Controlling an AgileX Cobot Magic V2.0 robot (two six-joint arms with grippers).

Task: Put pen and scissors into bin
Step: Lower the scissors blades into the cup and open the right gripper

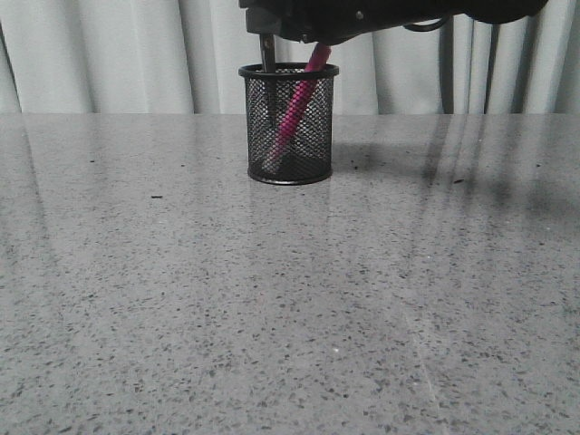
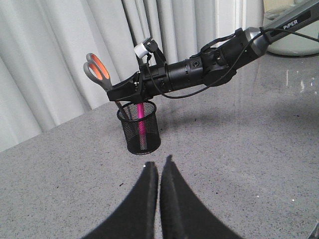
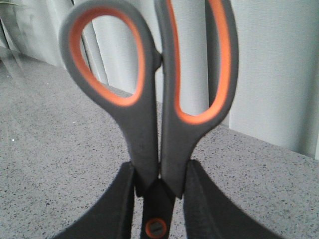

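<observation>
The robot's right gripper should release the scissors inside the black mesh bin (image 1: 275, 89) next to the pink pen, with the handles above the bin's rim. The scissors' blades now dip into the bin.
The black mesh bin (image 1: 288, 127) stands at the far middle of the table. The pink pen (image 1: 294, 107) leans inside it and also shows in the left wrist view (image 2: 142, 124). My right gripper (image 1: 268, 27) hovers just over the bin's rim, shut on the scissors (image 3: 149, 129) just above the orange pivot. The handles point up (image 2: 98, 69) and the blades (image 1: 268, 53) dip into the bin (image 2: 139, 128). In the right wrist view the gripper (image 3: 158, 177) clamps both handle shanks. My left gripper (image 2: 159, 167) is shut and empty, well above the table a short way in front of the bin.
The grey speckled table (image 1: 290, 299) stretches in front of the bin. Pale curtains (image 1: 109, 54) hang behind it. The right arm (image 2: 219, 57) reaches across above the table to the bin. A white object (image 2: 294, 42) stands at the far edge.
</observation>
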